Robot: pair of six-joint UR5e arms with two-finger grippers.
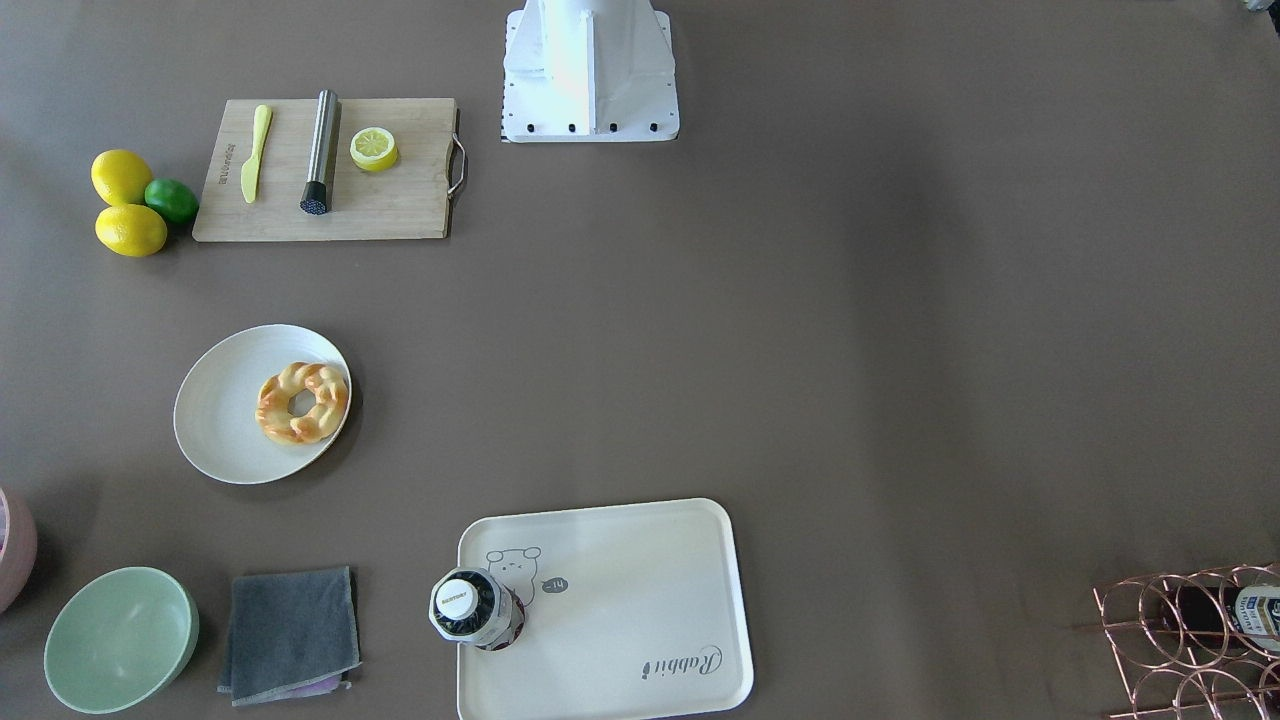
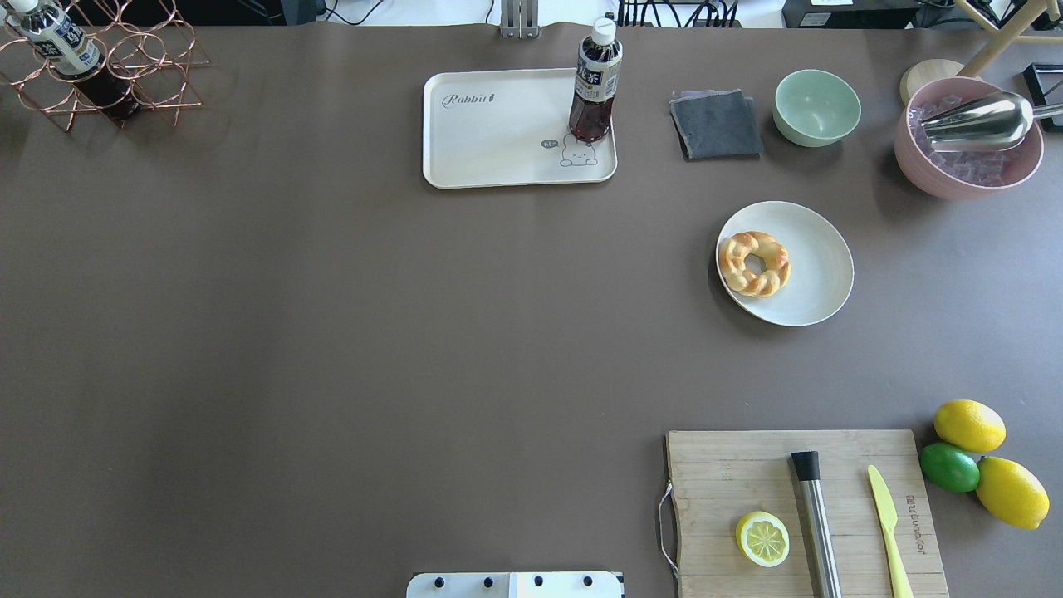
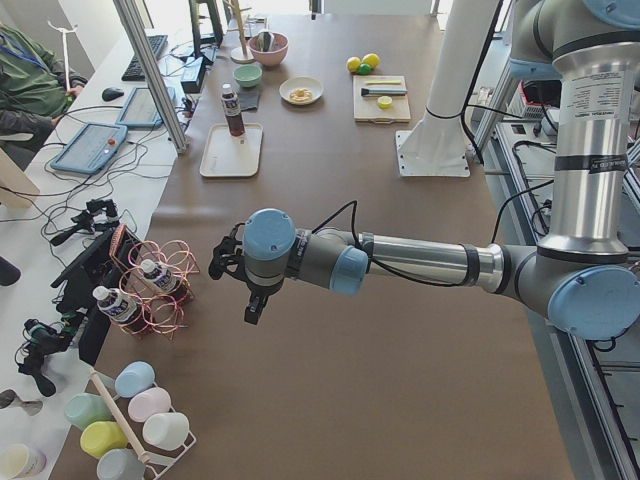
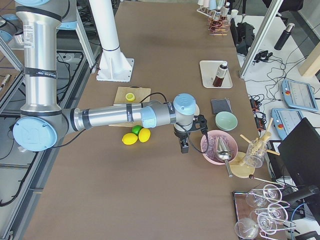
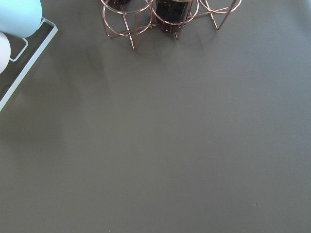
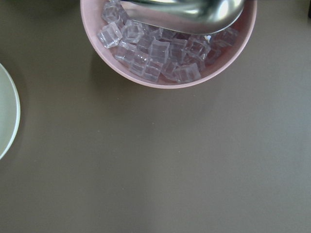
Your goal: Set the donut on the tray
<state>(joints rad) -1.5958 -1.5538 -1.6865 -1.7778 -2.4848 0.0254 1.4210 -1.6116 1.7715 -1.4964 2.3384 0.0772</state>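
Note:
The off-white plate's rim (image 1: 187, 379) has a side away from the donut. My right gripper goes to that side next and closes there.
The donut (image 1: 302, 402) is a twisted golden ring with orange-brown patches. It lies on the round off-white plate (image 1: 215, 420), on the side nearest the table's middle, and also shows in the overhead view (image 2: 754, 264). The cream tray (image 1: 630, 600) with the bear drawing lies at the table's far edge in the overhead view (image 2: 490, 137), apart from the plate. My left gripper (image 3: 253, 308) hangs above bare table near the copper rack. My right gripper (image 4: 183, 146) hangs beside the pink bowl. Both show only in side views, so I cannot tell if they are open or shut.
A dark drink bottle (image 2: 595, 83) stands on the tray's bear corner. A grey cloth (image 2: 716, 124), a green bowl (image 2: 817, 106) and a pink bowl of ice cubes (image 6: 167, 53) with a metal scoop lie near the plate. A cutting board (image 2: 805, 507) and lemons (image 2: 968, 425) lie nearer the robot.

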